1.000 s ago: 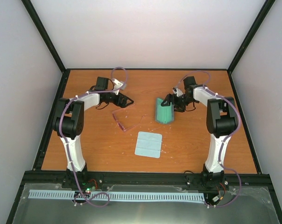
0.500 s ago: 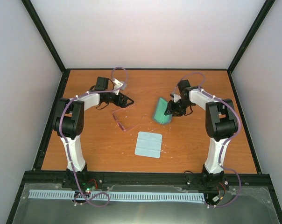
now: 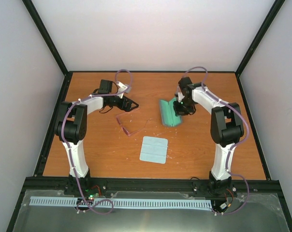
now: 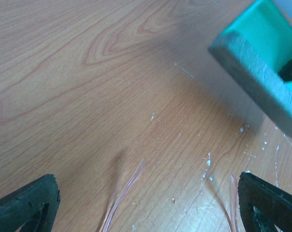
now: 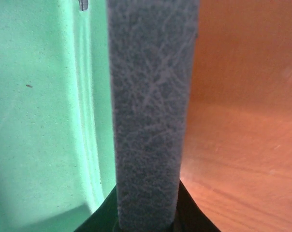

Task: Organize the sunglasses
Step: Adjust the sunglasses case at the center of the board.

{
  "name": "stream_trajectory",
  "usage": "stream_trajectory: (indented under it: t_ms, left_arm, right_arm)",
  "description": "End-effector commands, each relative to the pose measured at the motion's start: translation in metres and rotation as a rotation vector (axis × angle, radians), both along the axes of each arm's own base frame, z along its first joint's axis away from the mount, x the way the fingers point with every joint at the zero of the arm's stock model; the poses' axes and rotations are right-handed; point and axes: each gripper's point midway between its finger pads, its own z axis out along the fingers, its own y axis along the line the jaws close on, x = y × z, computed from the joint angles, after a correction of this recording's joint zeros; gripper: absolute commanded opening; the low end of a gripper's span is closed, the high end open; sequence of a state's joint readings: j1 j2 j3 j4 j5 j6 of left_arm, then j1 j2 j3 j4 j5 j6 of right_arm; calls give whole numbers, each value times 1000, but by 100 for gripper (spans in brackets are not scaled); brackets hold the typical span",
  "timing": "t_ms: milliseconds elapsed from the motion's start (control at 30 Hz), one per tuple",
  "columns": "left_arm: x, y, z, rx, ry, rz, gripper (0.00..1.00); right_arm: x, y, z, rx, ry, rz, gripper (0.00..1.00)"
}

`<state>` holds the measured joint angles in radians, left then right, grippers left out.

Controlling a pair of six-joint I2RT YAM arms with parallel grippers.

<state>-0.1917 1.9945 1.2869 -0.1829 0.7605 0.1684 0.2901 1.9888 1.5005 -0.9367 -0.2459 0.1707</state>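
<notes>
Next, I should set the case, which now hangs open in the air, held by its side, on the table (image 3: pixel 160 106) behind the pale blue cloth, by the sunglasses, and release it with my right gripper.
The sunglasses (image 3: pixel 123 124), thin pink-framed, lie on the table left of centre. In the left wrist view their slender arms (image 4: pixel 124 191) run between my fingers. My left gripper (image 3: pixel 131 104) (image 4: pixel 147 186) hovers just behind them, open and holding nothing. The case (image 3: pixel 169 112), grey-blue outside and green inside, hangs open in the air right of centre; a corner of the case (image 4: pixel 262 63) shows in the left wrist view. My right gripper (image 3: pixel 181 105) (image 5: pixel 147 212) is shut on the case's grey wall (image 5: pixel 148 106), with the green lining (image 5: pixel 39 121) to its left.
A pale blue square cloth (image 3: pixel 153 149) lies flat in front of the case and the sunglasses. Black frame rails and white walls bound the wooden table (image 3: pixel 88 154) on all sides.
My right gripper has gone from open to shut on the case's wall and swung back and to the left; the case turned with it. The left arm and the sunglasses stayed still.
</notes>
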Motion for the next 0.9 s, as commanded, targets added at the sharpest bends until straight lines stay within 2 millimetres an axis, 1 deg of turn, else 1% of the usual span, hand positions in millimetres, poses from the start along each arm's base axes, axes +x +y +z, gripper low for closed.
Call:
stream_trajectory:
  t_ms: [0,67,100,200,267,300,333,400,500,600,667,733,867]
  left_arm:
    - [3,-4,7,-1,-31,-32,99]
    - [5,-3,11,6,-44,-36,100]
    - [6,-3,13,11,-52,-39,100]
    - [10,0,21,20,-83,-37,100]
    - [14,4,28,21,-107,-33,100]
    - [16,6,32,19,-117,-32,99]
    - [19,8,34,18,-123,-29,100]
    - [23,13,39,16,-129,-22,100]
    - [26,25,45,-3,-129,-9,100]
    - [31,44,51,-35,-126,33,100]
    - [37,60,50,-41,-123,69,100]
    - [42,76,49,-48,-114,98,99]
    - [49,101,50,-64,-102,142,100]
  right_arm:
    - [39,1,47,-137,-222,97,3]
    - [57,3,74,-229,-358,134,3]
    - [68,-2,89,-322,-442,146,3]
    - [88,6,130,-554,-682,253,3]
    - [98,11,143,-678,-777,333,3]
    - [102,14,143,-711,-795,388,3]
    - [104,18,139,-732,-802,455,3]
    - [112,17,136,-827,-825,527,3]
    - [117,23,124,-881,-802,655,3]
    - [116,26,113,-916,-800,786,3]
    - [116,30,107,-935,-823,853,3]
    - [115,39,100,-917,-837,920,3]
    - [115,54,82,-877,-836,1001,3]
